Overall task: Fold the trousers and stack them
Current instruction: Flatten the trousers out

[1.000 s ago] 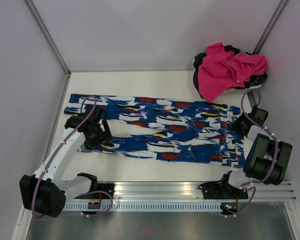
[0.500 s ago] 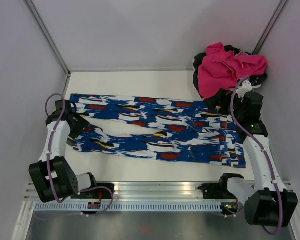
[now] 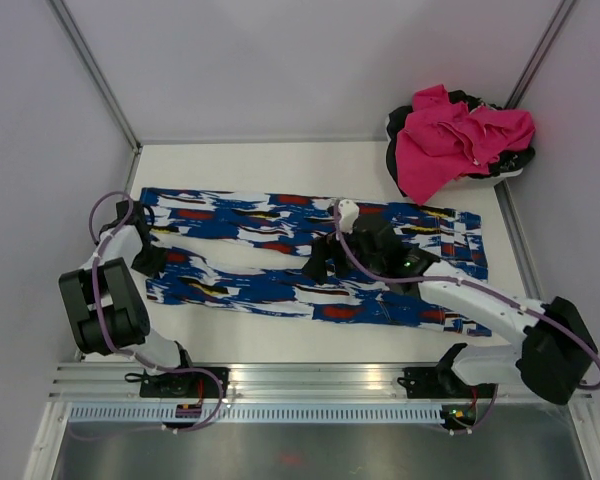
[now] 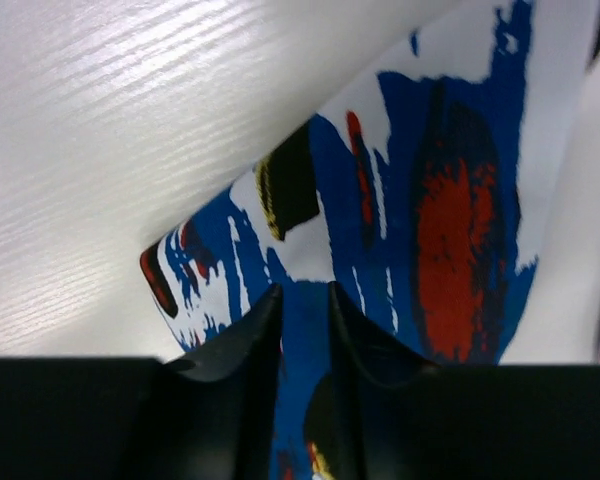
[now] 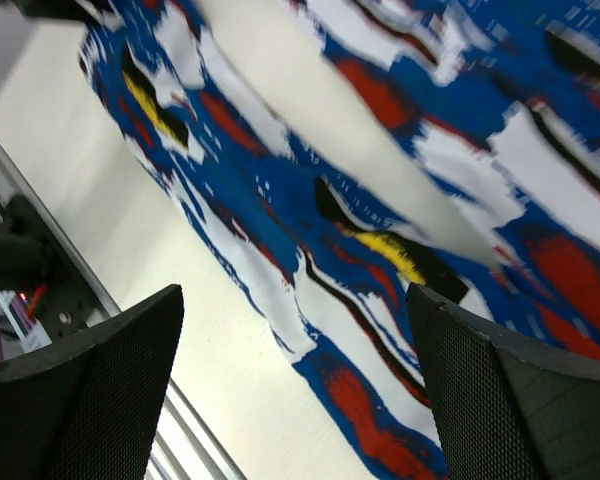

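Note:
Next, I open my left gripper, take that corner (image 4: 156, 268) and pull the leg straight, because the trousers' near leg lies crooked and my left gripper is in from the hem's corner.
The trousers (image 3: 250, 285) lie spread flat across the white table (image 3: 260, 165), legs pointing left and waistband at the right. My left gripper (image 3: 147, 256) is low at the hem end of the near leg. In the left wrist view its gripper (image 4: 302, 292) has the jaws drawn close together, with blue trousers fabric (image 4: 450, 220) running between the fingers. My right gripper (image 3: 318, 266) hovers over the middle of the trousers, above the gap between the legs. In the right wrist view that gripper (image 5: 292, 292) stands wide open, holding nothing, with patterned fabric (image 5: 280, 190) below it.
A crumpled pink garment (image 3: 455, 140) lies on a dark one at the back right corner. Grey walls close the table in on the left, back and right. An aluminium rail (image 3: 320, 385) runs along the near edge.
My left gripper shifted left to the hem end of the near leg and its jaws closed. My right arm swung from the waistband end to the trousers' middle and opened.

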`<action>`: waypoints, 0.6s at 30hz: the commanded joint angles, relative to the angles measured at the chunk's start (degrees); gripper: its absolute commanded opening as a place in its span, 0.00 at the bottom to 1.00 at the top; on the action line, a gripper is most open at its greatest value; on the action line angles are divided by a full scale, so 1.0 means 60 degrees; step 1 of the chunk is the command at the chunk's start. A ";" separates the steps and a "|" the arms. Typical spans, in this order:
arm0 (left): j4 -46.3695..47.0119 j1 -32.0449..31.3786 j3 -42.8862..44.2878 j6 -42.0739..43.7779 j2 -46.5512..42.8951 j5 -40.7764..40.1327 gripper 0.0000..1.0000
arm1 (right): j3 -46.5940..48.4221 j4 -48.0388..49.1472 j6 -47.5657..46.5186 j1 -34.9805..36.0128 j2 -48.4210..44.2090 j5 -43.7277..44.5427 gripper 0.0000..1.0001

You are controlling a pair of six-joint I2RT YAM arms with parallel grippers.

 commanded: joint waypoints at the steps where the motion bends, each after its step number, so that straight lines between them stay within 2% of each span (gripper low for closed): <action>1: 0.0183 0.0109 0.0433 -0.0571 0.0626 -0.0837 0.24 | 0.0381 0.0074 -0.0003 0.0442 0.1088 0.1109 0.98; 3: -0.0079 0.0343 0.0637 -0.0542 0.0803 -0.1159 0.05 | 0.0221 0.0146 0.0246 0.0442 0.1224 0.1284 0.98; 4: -0.0211 0.0474 0.0726 -0.0556 0.0949 -0.1320 0.02 | 0.0075 0.0219 0.0319 0.0442 0.1123 0.1430 0.98; 9: -0.0520 0.1412 0.1165 -0.0117 0.1082 -0.2287 0.02 | -0.0790 0.0089 0.0847 0.0442 0.0361 0.3333 0.98; 12: -0.0638 0.1574 0.1196 -0.0205 0.1287 -0.2361 0.02 | -0.0820 -0.0876 0.1445 0.0427 0.0170 0.4681 0.98; 15: -0.0652 0.1589 0.1181 -0.0293 0.1624 -0.2216 0.02 | -0.0659 -0.1974 0.2089 0.0369 0.0111 0.5603 0.98; 18: -0.0346 0.1574 0.1035 0.0043 0.1451 -0.1412 0.02 | -0.0542 -0.2796 0.2472 0.0252 -0.0063 0.5578 0.98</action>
